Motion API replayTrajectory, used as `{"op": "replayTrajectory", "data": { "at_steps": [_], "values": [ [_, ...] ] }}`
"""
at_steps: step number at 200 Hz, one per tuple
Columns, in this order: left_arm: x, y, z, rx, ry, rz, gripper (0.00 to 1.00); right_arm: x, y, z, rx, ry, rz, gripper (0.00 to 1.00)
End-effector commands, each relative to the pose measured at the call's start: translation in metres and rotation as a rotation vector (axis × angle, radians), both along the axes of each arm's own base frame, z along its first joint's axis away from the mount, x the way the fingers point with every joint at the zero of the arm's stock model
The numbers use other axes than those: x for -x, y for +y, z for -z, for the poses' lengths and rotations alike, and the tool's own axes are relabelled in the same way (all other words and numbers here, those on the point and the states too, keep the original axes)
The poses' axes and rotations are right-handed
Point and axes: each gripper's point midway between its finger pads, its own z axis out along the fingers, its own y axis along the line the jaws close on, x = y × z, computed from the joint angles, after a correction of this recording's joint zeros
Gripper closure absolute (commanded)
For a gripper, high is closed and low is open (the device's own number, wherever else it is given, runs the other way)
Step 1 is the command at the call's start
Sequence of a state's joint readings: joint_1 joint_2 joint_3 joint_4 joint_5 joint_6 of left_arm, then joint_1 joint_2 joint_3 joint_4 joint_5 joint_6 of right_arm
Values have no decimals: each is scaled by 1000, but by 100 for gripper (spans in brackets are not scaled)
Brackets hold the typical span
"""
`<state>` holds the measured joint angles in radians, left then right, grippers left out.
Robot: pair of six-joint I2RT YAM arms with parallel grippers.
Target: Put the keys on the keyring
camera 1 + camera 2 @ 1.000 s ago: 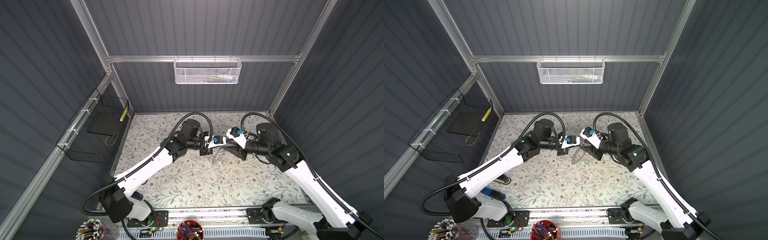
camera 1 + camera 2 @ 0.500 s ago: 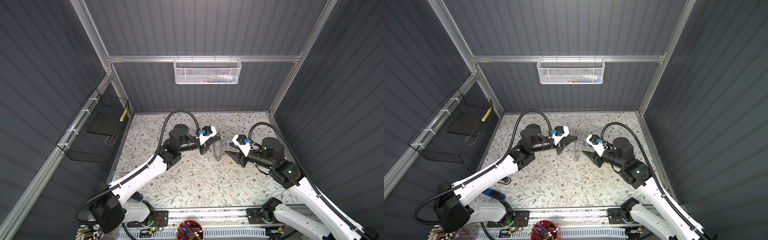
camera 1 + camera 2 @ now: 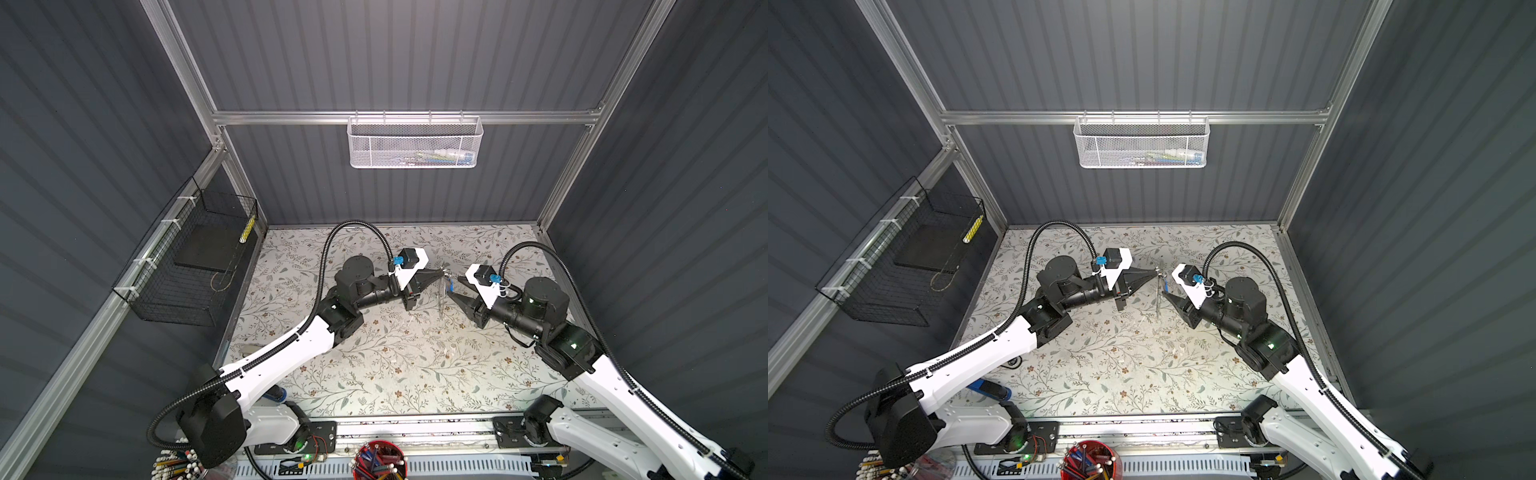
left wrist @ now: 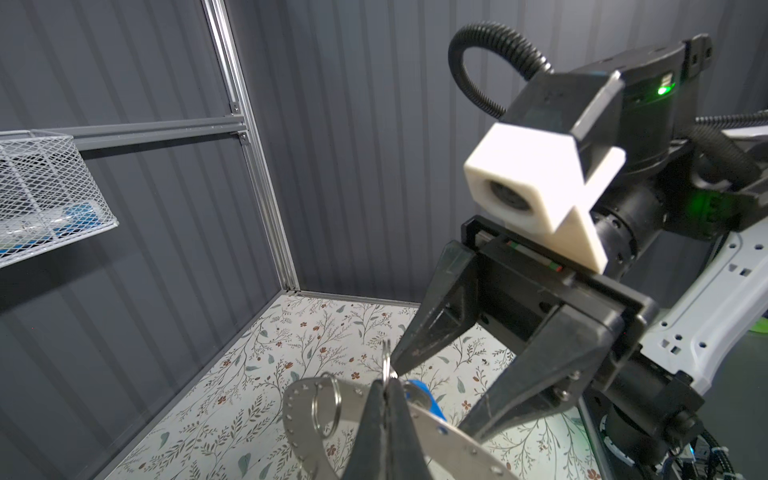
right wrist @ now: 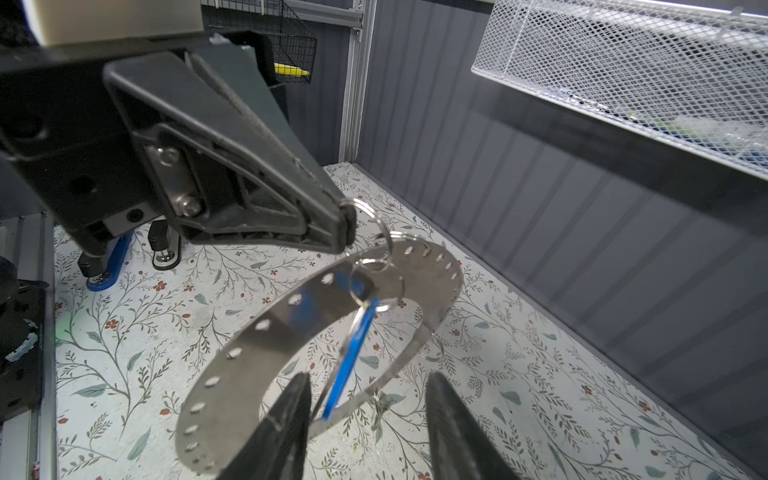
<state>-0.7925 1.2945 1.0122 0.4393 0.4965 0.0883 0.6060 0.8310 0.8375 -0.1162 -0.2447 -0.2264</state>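
Observation:
I will raise my right gripper, whose fingers sit around the lower end of the blue tag, and take the small wire loop (image 5: 385,232) with it before my left gripper opens.
The keyring (image 5: 266,349), a wide flat grey ring with small holes along its rims, hangs above the table. It hangs by a small wire loop (image 5: 366,211) pinched in my shut left gripper (image 5: 347,226). A key with a blue tag (image 5: 353,345) dangles from small rings on the band, through the big hole. My right gripper (image 5: 368,415) is open, its fingers on either side of the blue tag's lower end and not touching it. In both top views the keyring (image 3: 441,296) (image 3: 1158,300) shows edge-on between my left gripper (image 3: 442,272) (image 3: 1156,272) and my right gripper (image 3: 455,289) (image 3: 1168,286).
A blue-and-black stapler (image 5: 109,266) (image 3: 988,388) lies near the table's front left, under the left arm. A white mesh basket (image 3: 413,143) hangs on the back wall. On the left wall is a black wire basket (image 3: 195,266). Pen cups (image 3: 380,461) stand by the front rail.
A second ago the two grippers were pressed close together at the centre. The right gripper has since drawn back to the right, and the keyring now hangs from the left gripper alone.

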Motion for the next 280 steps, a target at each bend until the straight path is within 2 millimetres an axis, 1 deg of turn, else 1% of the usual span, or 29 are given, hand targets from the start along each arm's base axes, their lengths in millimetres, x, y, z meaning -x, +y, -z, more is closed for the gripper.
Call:
{"op": "replayTrajectory", "data": {
  "at_steps": [1,20,38,54,79,102,124,153,174,213,229,233,241,250,254,267,280],
  "values": [
    [8,6,-18,73,-31,-6,100,-6,4,-2,-14,-13,22,54],
    [7,5,-18,92,-26,-11,100,-9,8,-1,14,-26,34,56],
    [8,4,-19,97,-23,-14,100,-11,6,-8,-2,-42,57,60],
    [8,3,-19,99,-24,-16,100,-11,5,-13,-22,-57,62,65],
    [8,1,-19,103,-30,-13,100,-9,8,-10,-35,-47,48,79],
    [9,-1,-22,106,-36,1,100,-9,9,-5,-34,-37,44,90],
    [9,-1,-23,115,-41,-1,100,-7,11,-5,-31,-43,30,100],
    [8,3,-29,151,-57,-21,100,-5,13,0,-12,-35,10,100],
    [7,4,-32,174,-65,-24,100,-3,19,5,-5,-15,-23,100],
    [7,3,-25,192,-52,-13,100,6,36,3,-1,-12,-131,100],
    [7,3,-22,196,-53,-14,100,7,40,6,11,-10,-154,100],
    [7,3,-22,197,-53,-14,100,12,44,7,6,-4,-191,100],
    [7,3,-21,197,-53,-13,100,12,44,9,12,1,-188,100],
    [8,3,-21,195,-53,-11,100,12,42,10,18,4,-178,92],
    [8,3,-20,195,-53,-9,100,6,37,11,31,-1,-137,88],
    [10,2,-19,188,-55,6,100,6,26,10,57,-22,-92,75],
    [15,1,-20,182,-65,30,100,9,14,7,83,-62,-56,67]
  ]
}}
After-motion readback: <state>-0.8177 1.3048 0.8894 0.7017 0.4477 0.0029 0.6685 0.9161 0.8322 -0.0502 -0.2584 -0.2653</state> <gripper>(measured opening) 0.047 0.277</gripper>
